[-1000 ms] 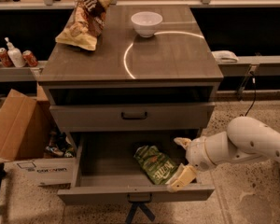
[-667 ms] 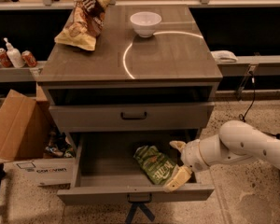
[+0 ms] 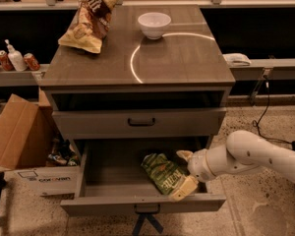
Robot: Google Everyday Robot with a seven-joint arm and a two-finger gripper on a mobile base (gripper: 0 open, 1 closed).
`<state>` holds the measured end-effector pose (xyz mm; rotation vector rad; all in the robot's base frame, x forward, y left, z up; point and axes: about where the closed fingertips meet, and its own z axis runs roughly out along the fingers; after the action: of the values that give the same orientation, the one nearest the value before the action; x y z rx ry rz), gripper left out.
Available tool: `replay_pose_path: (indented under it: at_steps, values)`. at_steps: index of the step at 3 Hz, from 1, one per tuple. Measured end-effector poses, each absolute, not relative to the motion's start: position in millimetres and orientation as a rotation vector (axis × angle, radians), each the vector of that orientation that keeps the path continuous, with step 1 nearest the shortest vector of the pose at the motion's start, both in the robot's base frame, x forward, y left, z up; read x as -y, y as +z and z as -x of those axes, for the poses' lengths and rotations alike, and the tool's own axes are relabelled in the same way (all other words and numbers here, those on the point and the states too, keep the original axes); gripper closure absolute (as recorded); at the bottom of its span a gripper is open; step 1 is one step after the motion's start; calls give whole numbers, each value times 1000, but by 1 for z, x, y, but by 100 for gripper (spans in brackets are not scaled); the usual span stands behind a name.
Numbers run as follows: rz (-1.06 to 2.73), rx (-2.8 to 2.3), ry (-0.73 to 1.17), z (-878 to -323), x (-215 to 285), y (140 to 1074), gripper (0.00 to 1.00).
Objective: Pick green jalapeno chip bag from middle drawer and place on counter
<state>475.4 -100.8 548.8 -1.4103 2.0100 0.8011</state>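
Next, I reach farther over the green jalapeno chip bag in the open drawer and close my gripper on the bag's middle (image 3: pixel 167 171).
The green jalapeno chip bag (image 3: pixel 162 171) lies flat on the floor of the open middle drawer (image 3: pixel 108 163), right of its centre. My gripper (image 3: pixel 183 172) reaches into the drawer from the right on a white arm. It is open, with one pale finger (image 3: pixel 182 155) behind the bag's right end and the other (image 3: pixel 185 188) in front of it, near the drawer's front panel. The bag's right edge lies between the fingers. The counter (image 3: pixel 182 58) is the glossy grey-brown cabinet top above, with a bright curved reflection.
On the counter are a brown-and-yellow chip bag (image 3: pixel 88 21) at the back left and a white bowl (image 3: pixel 154 24) at the back middle. A shut drawer front with a dark handle (image 3: pixel 141 122) sits above the open drawer. A cardboard box (image 3: pixel 19 141) stands on the floor to the left.
My gripper and arm have moved left, further into the drawer, so the fingers now straddle the green bag's right end. The bag has not moved.
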Motion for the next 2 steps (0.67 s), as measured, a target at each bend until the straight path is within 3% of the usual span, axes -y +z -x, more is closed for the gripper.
replay_pose_path:
  at_steps: [2]
  values:
    - [1317,-1988,770,-520,103,490,0]
